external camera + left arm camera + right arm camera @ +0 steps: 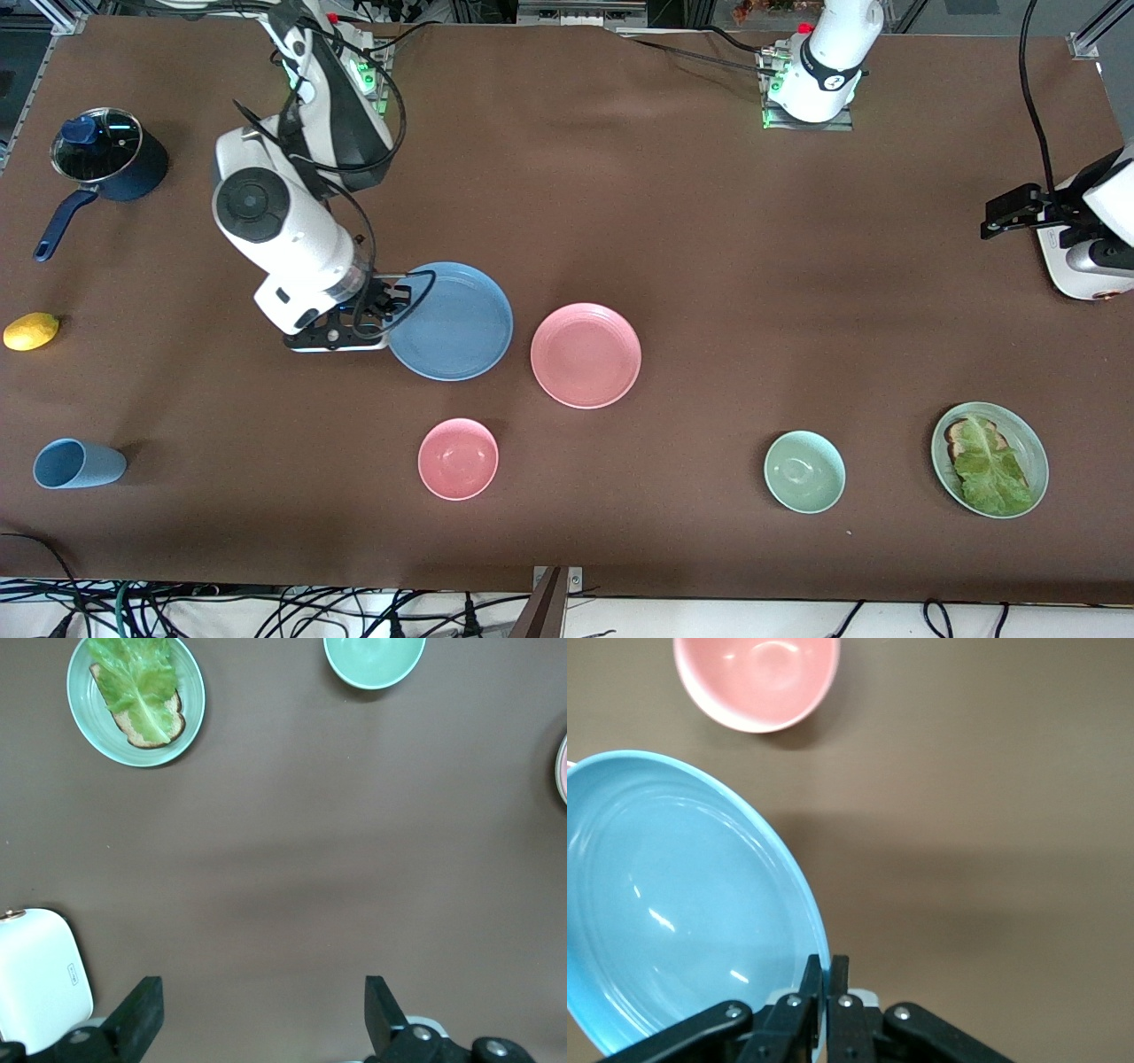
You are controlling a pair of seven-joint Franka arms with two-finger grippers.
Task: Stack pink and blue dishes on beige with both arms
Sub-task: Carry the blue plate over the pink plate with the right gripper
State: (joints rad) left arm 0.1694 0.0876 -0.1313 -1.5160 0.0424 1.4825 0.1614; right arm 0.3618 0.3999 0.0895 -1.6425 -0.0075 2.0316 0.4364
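Next, my right gripper puts the medium blue plate down on top of the pale pink plate point(586, 354).
My right gripper point(390, 306) is shut on the rim of the medium blue plate point(452, 321), at the edge toward the right arm's end of the table. In the right wrist view the fingers point(816, 970) pinch that rim, and the blue plate point(682, 904) looks tilted above the brown table. The pale pink plate point(586, 354) lies flat beside the blue one, toward the left arm's end, and a sliver of it point(563, 771) shows in the left wrist view. My left gripper point(1001, 215) point(263, 992) waits open over the table's edge at the left arm's end. The beige plate is out of view.
A small pink bowl point(458, 458) point(757, 678) sits nearer the camera than the blue plate. A pale green bowl point(803, 471), a green plate point(1035, 443) with bread and lettuce, a white appliance point(1076, 266), a lidded pot point(108, 155), a lemon point(31, 330) and an upright blue cup point(78, 463) ring the table.
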